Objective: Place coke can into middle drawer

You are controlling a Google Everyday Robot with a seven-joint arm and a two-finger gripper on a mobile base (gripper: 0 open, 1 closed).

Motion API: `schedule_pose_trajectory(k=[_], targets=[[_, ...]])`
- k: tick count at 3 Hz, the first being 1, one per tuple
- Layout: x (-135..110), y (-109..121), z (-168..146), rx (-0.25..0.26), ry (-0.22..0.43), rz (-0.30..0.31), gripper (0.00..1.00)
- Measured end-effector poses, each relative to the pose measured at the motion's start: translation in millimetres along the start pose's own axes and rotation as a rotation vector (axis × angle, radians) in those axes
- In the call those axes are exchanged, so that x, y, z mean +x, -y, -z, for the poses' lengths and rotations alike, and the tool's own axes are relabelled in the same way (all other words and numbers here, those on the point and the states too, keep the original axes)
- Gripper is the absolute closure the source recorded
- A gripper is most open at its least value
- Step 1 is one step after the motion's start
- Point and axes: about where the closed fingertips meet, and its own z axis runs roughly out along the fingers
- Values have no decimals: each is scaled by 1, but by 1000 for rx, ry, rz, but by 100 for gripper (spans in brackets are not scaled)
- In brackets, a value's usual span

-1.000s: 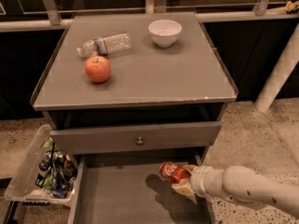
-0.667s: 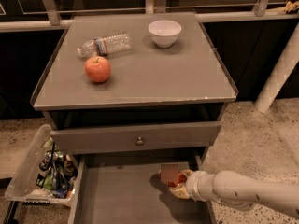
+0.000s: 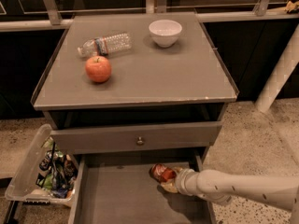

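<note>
My gripper is going to set the coke can down and let go of it on the bottom of the open middle drawer (image 3: 158, 172), close to that drawer's back edge. The can is still held in my gripper now.
The coke can (image 3: 161, 172) is red with a silver end and lies on its side over the back right part of the middle drawer (image 3: 121, 199), which is pulled open below the cabinet. My gripper (image 3: 168, 179) reaches in from the right on a white arm and sits right against the can, low over the drawer floor. The can's right part is hidden by the gripper.
The cabinet top (image 3: 177, 73) holds a red apple (image 3: 98, 68), a clear plastic bottle (image 3: 105, 44) on its side and a white bowl (image 3: 165, 32). A drawer front with a round knob (image 3: 140, 141) sits above the open drawer. A clear bin (image 3: 44, 171) of packets stands at the left.
The gripper and the can have moved down and slightly left, deeper into the open drawer.
</note>
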Motion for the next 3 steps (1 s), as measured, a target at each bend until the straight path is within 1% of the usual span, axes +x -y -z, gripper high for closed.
schedule_pose_trajectory(k=[1,2,3], targets=[[-10,0,-23,-9,40,-16,100],[-17,-3,-31,-34,75,-28,100],[-25,-7,-23,-69,110,-27,100]])
